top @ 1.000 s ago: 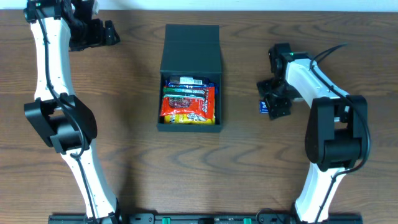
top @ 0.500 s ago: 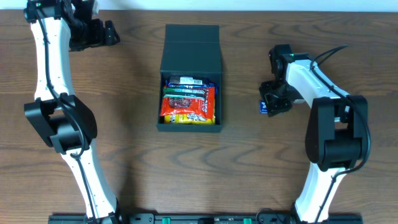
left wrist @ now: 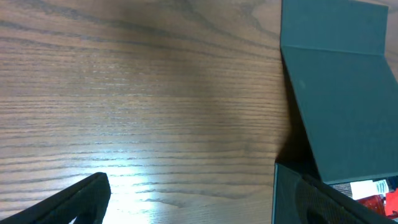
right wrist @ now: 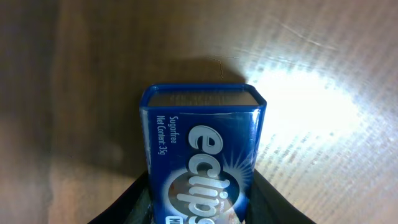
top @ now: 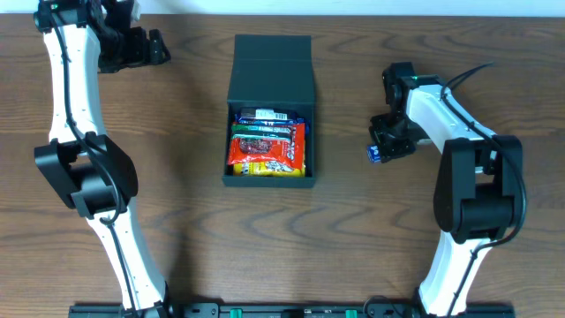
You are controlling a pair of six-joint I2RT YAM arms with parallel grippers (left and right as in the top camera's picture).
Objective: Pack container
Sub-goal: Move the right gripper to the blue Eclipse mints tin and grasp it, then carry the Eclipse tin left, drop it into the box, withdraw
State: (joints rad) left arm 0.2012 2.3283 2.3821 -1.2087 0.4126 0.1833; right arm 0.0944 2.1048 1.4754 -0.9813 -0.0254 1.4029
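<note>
My right gripper is holding the blue Eclipse mint tin. It will let go of the tin inside the container, between the red packets and the container's nearest side [top: 303,143].
The container [top: 267,183] is a dark green box in the middle of the table, its flap lid [top: 272,71] folded back. Colourful snack packets [top: 267,150] fill it. To its right, my right gripper [top: 381,148] is shut on a blue Eclipse mint tin [top: 374,153]. In the right wrist view the tin [right wrist: 202,143] sits between both fingers [right wrist: 127,205], just over the wood. My left gripper [top: 154,46] stands open at the far left, holding nothing. In the left wrist view its gripper [left wrist: 199,211] is over bare wood, with the container's lid [left wrist: 348,93] to the right.
The table top [top: 177,177] is brown wood grain. The two white arms rise from bases at the front edge, left [top: 84,177] and right [top: 472,194]. A pale strip runs along the far edge.
My right gripper's jaws have closed onto the blue tin, which was between wider-spread fingers a second ago. The left arm has not moved.
</note>
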